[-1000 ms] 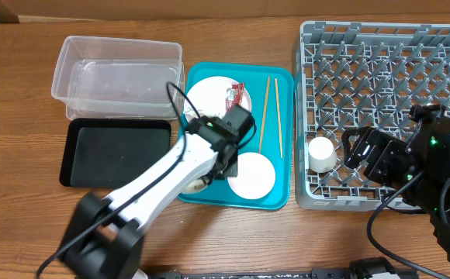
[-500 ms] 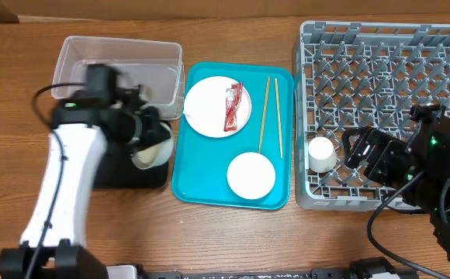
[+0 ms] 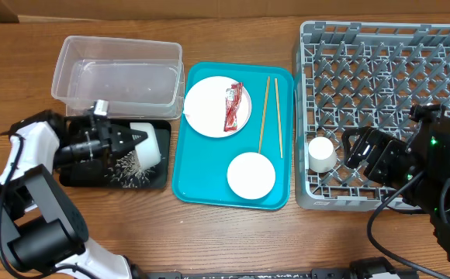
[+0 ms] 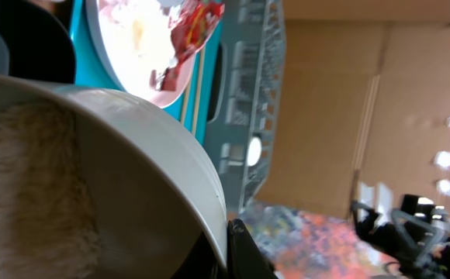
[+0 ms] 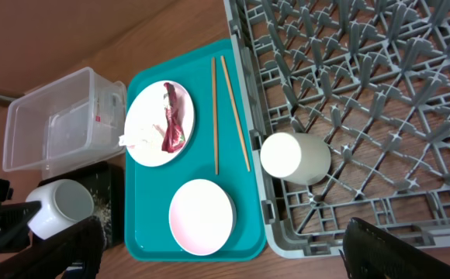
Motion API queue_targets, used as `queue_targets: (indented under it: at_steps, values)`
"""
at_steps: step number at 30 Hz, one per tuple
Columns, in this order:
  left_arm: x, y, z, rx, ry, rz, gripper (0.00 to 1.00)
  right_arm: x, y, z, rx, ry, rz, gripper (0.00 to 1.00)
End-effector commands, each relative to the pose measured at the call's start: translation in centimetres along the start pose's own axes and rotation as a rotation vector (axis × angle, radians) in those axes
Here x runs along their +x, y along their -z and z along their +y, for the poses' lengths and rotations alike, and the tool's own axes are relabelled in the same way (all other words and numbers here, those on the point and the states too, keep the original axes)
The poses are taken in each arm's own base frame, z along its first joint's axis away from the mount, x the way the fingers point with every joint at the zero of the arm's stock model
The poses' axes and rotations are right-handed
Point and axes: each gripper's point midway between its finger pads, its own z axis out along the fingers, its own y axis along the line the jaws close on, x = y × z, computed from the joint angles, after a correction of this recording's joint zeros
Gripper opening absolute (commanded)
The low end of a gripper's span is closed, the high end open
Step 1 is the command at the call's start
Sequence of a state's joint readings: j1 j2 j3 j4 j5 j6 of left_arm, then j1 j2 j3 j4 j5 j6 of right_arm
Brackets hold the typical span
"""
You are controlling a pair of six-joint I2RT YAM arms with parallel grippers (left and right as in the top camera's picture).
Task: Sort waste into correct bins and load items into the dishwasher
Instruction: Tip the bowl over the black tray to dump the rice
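Note:
My left gripper is going to set the white-grey bowl down and release it on the teal tray (image 3: pixel 200 170), between the pink bowl and the black tray.
My left gripper (image 3: pixel 134 139) is shut on the rim of the white-grey bowl (image 3: pixel 149 143), which is tipped on its side over the black tray (image 3: pixel 81 132). Loose rice grains (image 3: pixel 124 167) lie scattered on that tray. In the left wrist view the bowl (image 4: pixel 140 170) fills the lower left, and one fingertip (image 4: pixel 240 252) presses its rim. The plate (image 3: pixel 209 108) with the red wrapper (image 3: pixel 234 107), the chopsticks (image 3: pixel 270 115) and the pink bowl (image 3: pixel 250 174) lie on the teal tray (image 3: pixel 283 198). My right gripper (image 3: pixel 362 152) stands open by the small cup (image 3: pixel 321 153) in the grey dish rack (image 3: pixel 388 70).
The clear tub (image 3: pixel 116 74) stands behind the black tray. A white crumpled bit (image 5: pixel 129 139) rests at the plate's left edge. The rack's upright pegs (image 5: pixel 349 70) fill the right side, and bare wooden table (image 3: pixel 233 240) runs along the front.
My left arm carried the white-grey bowl from the teal tray over to the black tray and tipped it; rice now lies scattered there. The right arm has not moved.

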State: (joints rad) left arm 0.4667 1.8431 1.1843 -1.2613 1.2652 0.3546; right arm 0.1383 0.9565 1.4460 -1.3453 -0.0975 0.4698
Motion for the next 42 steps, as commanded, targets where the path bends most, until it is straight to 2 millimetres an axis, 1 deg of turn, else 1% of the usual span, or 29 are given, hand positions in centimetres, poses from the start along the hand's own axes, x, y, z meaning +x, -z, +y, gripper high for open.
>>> queue_targets:
  at_steps: [1, 3, 6, 8, 11, 12, 13, 14, 15, 16, 17, 18, 19, 20, 21, 22, 23, 24, 25, 26, 27, 28, 29, 30, 32, 34, 36, 40, 42]
  values:
    - [-0.9, 0.5, -1.3, 0.118, -0.110, -0.059, 0.04, -0.4, 0.4, 0.2, -0.010, 0.006, -0.021, 1.00]
    - [-0.7, 0.5, -1.6, 0.136, -0.077, -0.059, 0.04, -0.4, 0.4, 0.2, -0.011, 0.006, -0.021, 1.00]
    - [-0.9, 0.6, -1.8, 0.150, -0.143, -0.073, 0.04, -0.4, 0.4, 0.2, -0.010, 0.006, -0.021, 1.00]
    - [-0.6, 0.6, -2.3, 0.172, -0.093, -0.071, 0.04, -0.4, 0.4, 0.2, -0.010, 0.006, -0.021, 1.00]
    - [-0.7, 0.6, -2.4, 0.171, -0.195, -0.082, 0.04, -0.5, 0.4, 0.3, -0.011, 0.006, -0.022, 1.00]
    - [-0.7, 0.6, -2.5, 0.182, -0.145, -0.082, 0.04, -0.5, 0.4, 0.3, -0.012, 0.007, -0.024, 1.00]
    - [-0.6, 0.7, -3.3, 0.215, -0.095, -0.092, 0.04, -0.5, 0.4, 0.3, -0.013, 0.007, -0.025, 1.00]
    - [-0.6, 0.9, -4.0, 0.245, -0.119, -0.112, 0.04, -0.5, 0.4, 0.3, -0.013, 0.007, -0.025, 1.00]
    - [-0.5, 0.9, -4.3, 0.241, -0.261, -0.132, 0.04, -0.5, 0.4, 0.3, -0.013, 0.007, -0.025, 1.00]
    - [-0.5, 0.7, -3.4, 0.201, -0.328, -0.113, 0.04, -0.5, 0.4, 0.3, -0.013, 0.007, -0.024, 1.00]
    - [-0.5, 0.6, -2.5, 0.173, -0.277, -0.090, 0.04, -0.5, 0.4, 0.3, -0.013, 0.007, -0.025, 1.00]
    - [-0.5, 0.5, -2.3, 0.175, -0.170, -0.078, 0.04, -0.5, 0.4, 0.3, -0.013, 0.007, -0.025, 1.00]
    - [-0.3, 0.6, -2.7, 0.197, -0.099, -0.076, 0.04, -0.5, 0.4, 0.3, -0.013, 0.007, -0.024, 1.00]
    - [-0.2, 0.5, -3.3, 0.215, -0.146, -0.086, 0.04, -0.5, 0.4, 0.3, -0.013, 0.007, -0.024, 1.00]
    - [0.0, 0.4, -3.5, 0.208, -0.255, -0.090, 0.04, -0.5, 0.4, 0.3, -0.013, 0.007, -0.024, 1.00]
    - [0.1, 0.3, -3.0, 0.186, -0.317, -0.080, 0.04, -0.5, 0.4, 0.3, -0.013, 0.007, -0.024, 1.00]
    - [0.1, 0.2, -2.6, 0.179, -0.246, -0.066, 0.04, -0.5, 0.4, 0.3, -0.013, 0.007, -0.025, 1.00]
    - [0.2, 0.2, -2.9, 0.195, -0.156, -0.063, 0.04, -0.5, 0.4, 0.3, -0.013, 0.007, -0.025, 1.00]
    - [0.3, 0.2, -3.4, 0.211, -0.153, -0.069, 0.04, -0.5, 0.4, 0.3, -0.013, 0.007, -0.024, 1.00]
    - [0.5, 0.2, -3.7, 0.211, -0.238, -0.076, 0.04, -0.5, 0.4, 0.3, -0.013, 0.007, -0.024, 1.00]
    - [0.5, 0.2, -3.4, 0.194, -0.289, -0.069, 0.04, -0.5, 0.4, 0.3, -0.013, 0.007, -0.024, 1.00]
    - [0.6, 0.1, -3.0, 0.175, -0.278, -0.052, 0.04, -0.5, 0.4, 0.3, -0.013, 0.007, -0.025, 1.00]
    - [0.6, 0.0, -2.8, 0.168, -0.213, -0.040, 0.04, -0.5, 0.4, 0.3, -0.013, 0.007, -0.025, 1.00]
    - [0.8, 0.0, -2.9, 0.170, -0.194, -0.036, 0.04, -0.5, 0.4, 0.3, -0.013, 0.007, -0.024, 1.00]
    - [1.4, -0.1, -3.4, 0.177, -0.170, -0.020, 0.04, -0.5, 0.4, 0.3, -0.013, 0.007, -0.024, 1.00]
    - [2.7, -0.5, -4.7, 0.190, -0.218, 0.008, 0.04, -0.5, 0.4, 0.3, -0.013, 0.007, -0.024, 1.00]
    - [4.1, -1.6, -5.7, 0.178, -0.260, 0.072, 0.04, -0.5, 0.4, 0.3, -0.013, 0.007, -0.025, 1.00]
    - [7.5, -5.0, -8.3, 0.195, -0.358, 0.208, 0.04, -0.5, 0.4, 0.3, -0.013, 0.007, -0.026, 1.00]
    - [9.0, -7.1, -8.1, 0.163, -0.371, 0.308, 0.04, -0.6, 0.4, 0.4, -0.016, 0.007, -0.029, 1.00]
